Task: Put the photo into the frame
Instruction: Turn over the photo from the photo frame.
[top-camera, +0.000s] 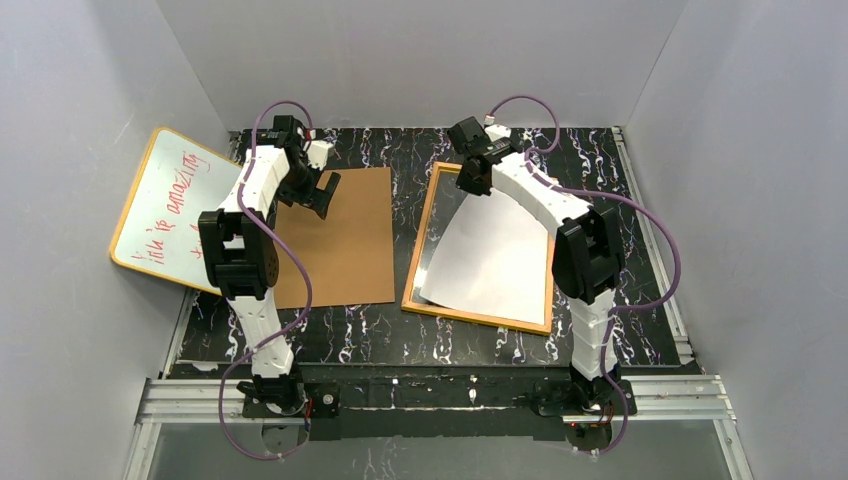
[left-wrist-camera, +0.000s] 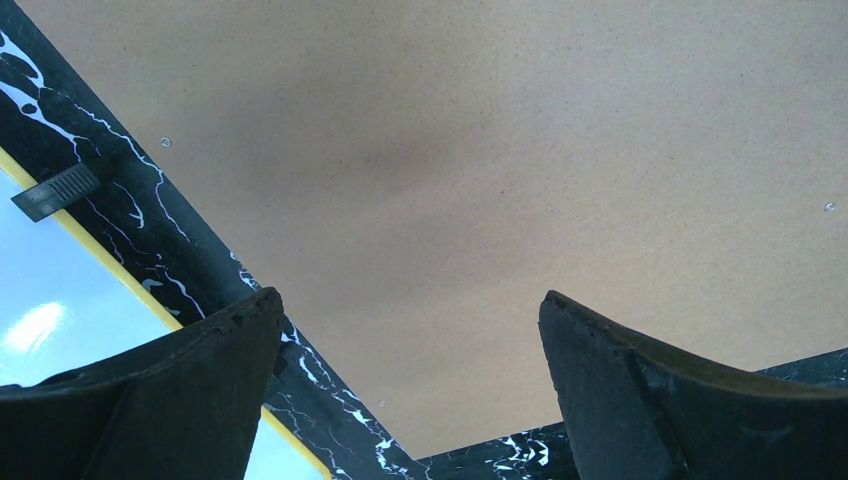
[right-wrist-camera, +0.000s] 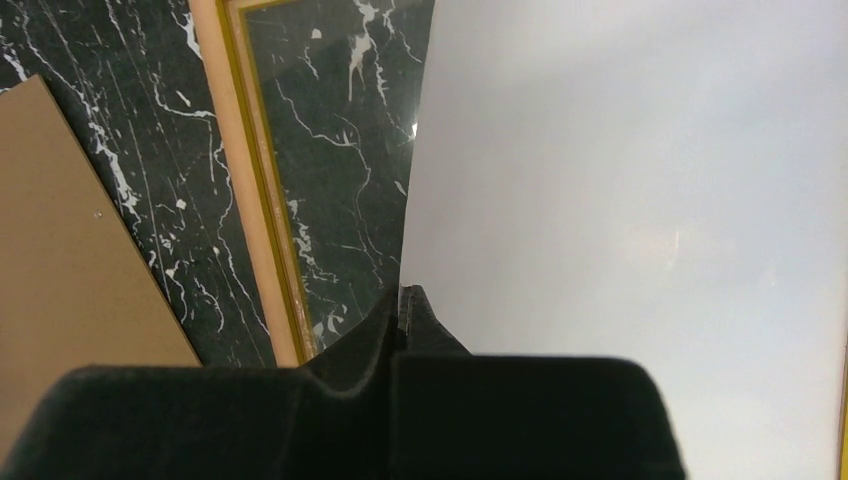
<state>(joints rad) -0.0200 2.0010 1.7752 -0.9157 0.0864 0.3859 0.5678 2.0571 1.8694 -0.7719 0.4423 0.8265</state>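
Next, my left gripper moves next to the brown backing board's edge (top-camera: 278, 208) (left-wrist-camera: 176, 178) beside the whiteboard, toward its far corner, and closes there.
The photo (top-camera: 495, 255) shows its plain white back. It lies skewed over the frame (top-camera: 418, 255), its near part resting on the glass and its far corner lifted. My right gripper (top-camera: 472, 178) is shut on that far corner; in the right wrist view the jaws (right-wrist-camera: 402, 300) pinch the photo's edge (right-wrist-camera: 640, 200) above the glass, inside the frame's orange border (right-wrist-camera: 250, 200). My left gripper (top-camera: 322, 192) is open and empty, hovering over the far left corner of the brown backing board (top-camera: 340, 240); its fingers (left-wrist-camera: 220, 350) stand wide apart above the board (left-wrist-camera: 480, 170).
A yellow-edged whiteboard (top-camera: 170, 205) with red writing leans at the left, off the table's edge; its straight edge shows in the left wrist view (left-wrist-camera: 60, 300). Grey walls close in the back and both sides. The table is black marble (top-camera: 400, 345).
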